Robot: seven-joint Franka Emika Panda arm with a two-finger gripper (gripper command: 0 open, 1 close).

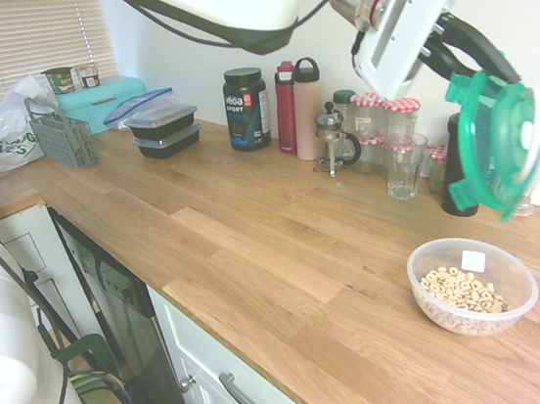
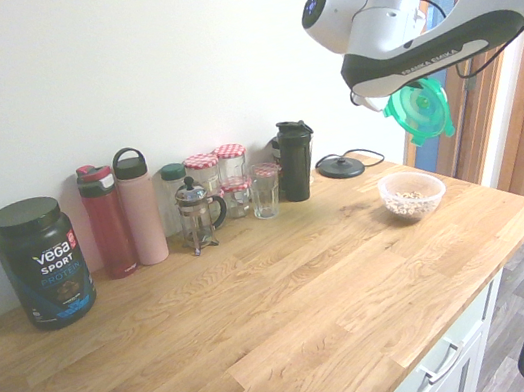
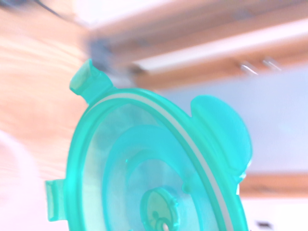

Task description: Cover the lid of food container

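Observation:
I should release the green lid flat across the open rim of the clear bowl of cereal rings (image 1: 466, 268).
The round green lid (image 1: 499, 139) hangs on edge in the air, held at its upper rim by my gripper (image 1: 468, 67), which is shut on it. The lid (image 2: 418, 112) is above and slightly behind the food container (image 1: 471, 285), a clear round bowl of cereal rings standing open on the wooden counter near its right end. The bowl (image 2: 412, 194) also shows in the second exterior view, below the lid. In the wrist view the lid (image 3: 154, 163) fills most of the picture, with snap tabs sticking out at its rim.
Along the wall stand a black protein tub (image 1: 247, 108), a red bottle (image 1: 285, 107), a pink bottle (image 1: 308, 109), a french press (image 1: 331, 139), jars and a glass (image 1: 406, 166), and a black shaker (image 1: 455, 167). Black lidded containers (image 1: 162, 126) sit further left.

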